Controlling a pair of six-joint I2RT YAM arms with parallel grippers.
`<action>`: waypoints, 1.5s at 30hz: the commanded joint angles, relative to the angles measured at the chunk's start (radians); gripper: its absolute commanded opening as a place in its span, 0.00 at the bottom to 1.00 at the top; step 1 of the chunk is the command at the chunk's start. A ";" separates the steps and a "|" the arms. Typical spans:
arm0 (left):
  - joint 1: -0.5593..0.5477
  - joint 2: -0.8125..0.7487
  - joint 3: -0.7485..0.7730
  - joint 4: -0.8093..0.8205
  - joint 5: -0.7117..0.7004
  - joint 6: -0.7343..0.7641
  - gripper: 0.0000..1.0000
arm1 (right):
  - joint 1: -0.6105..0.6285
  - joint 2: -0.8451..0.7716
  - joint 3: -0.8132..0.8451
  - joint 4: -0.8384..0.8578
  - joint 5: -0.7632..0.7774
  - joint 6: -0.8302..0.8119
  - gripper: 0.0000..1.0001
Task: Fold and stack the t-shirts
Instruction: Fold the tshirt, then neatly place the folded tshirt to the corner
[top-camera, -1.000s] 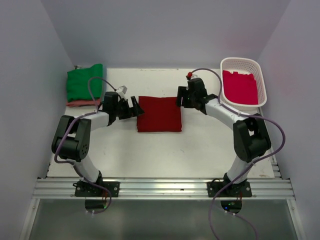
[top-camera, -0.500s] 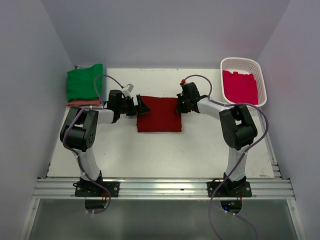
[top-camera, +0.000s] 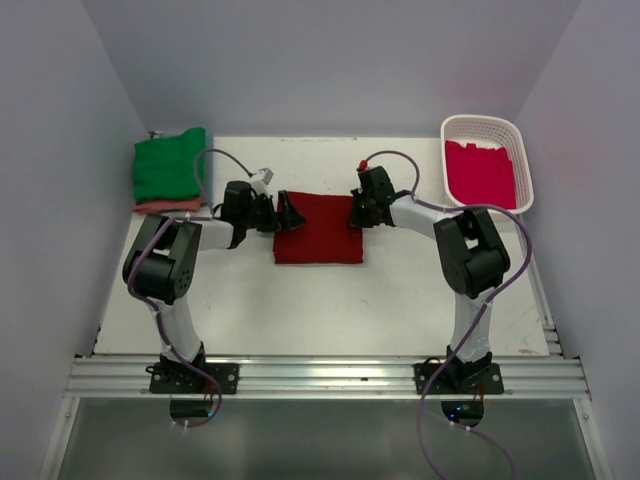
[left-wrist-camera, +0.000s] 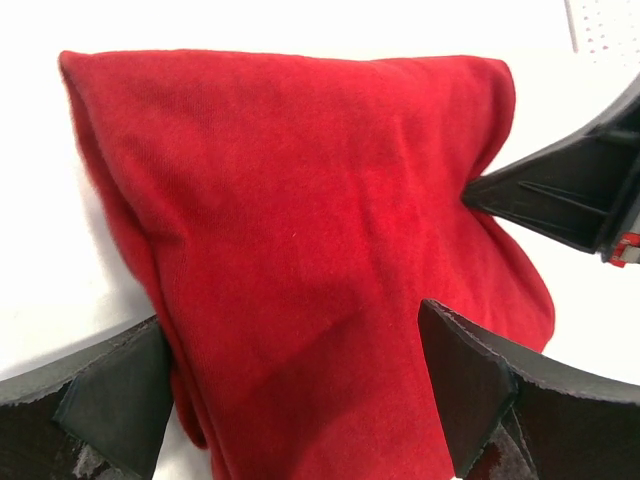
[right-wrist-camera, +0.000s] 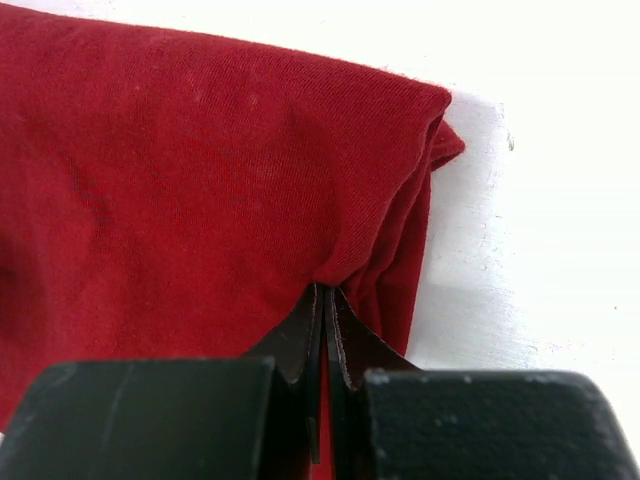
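Note:
Next, my left gripper closes on the middle of the dark red t-shirt's side (top-camera: 289, 219) (left-wrist-camera: 280, 345) that is opposite my right gripper, and gathers the cloth between its fingers.
A folded dark red t-shirt (top-camera: 319, 231) lies flat in the middle of the table. My left gripper (top-camera: 286, 213) is at its far left corner and stands open, its two fingers (left-wrist-camera: 112, 398) straddling the cloth (left-wrist-camera: 300, 230) without closing on it. My right gripper (top-camera: 355, 212) is at the far right corner, shut on a pinched fold of the same shirt (right-wrist-camera: 200, 180); the closed fingertips (right-wrist-camera: 327, 302) bite the edge. The right gripper's dark finger (left-wrist-camera: 560, 195) also shows in the left wrist view.
A folded green t-shirt (top-camera: 168, 165) rests on a salmon-pink one (top-camera: 160, 207) at the back left. At the back right, a white lattice basket (top-camera: 522, 150) holds a crimson-pink t-shirt (top-camera: 480, 173). Grey walls close the table on three sides.
The right gripper moved in to the shirt's far right corner and closed on it. The left gripper slid right, over the far left corner, still open.

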 joint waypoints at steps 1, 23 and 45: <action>-0.019 0.012 -0.099 -0.320 -0.184 0.030 1.00 | 0.004 0.042 0.016 -0.047 0.041 0.000 0.00; -0.098 0.189 -0.035 -0.229 -0.062 -0.091 0.81 | 0.003 0.056 0.014 -0.042 0.035 0.000 0.00; -0.174 0.060 -0.009 -0.038 0.035 -0.160 0.00 | 0.004 0.010 -0.007 -0.042 0.021 -0.007 0.00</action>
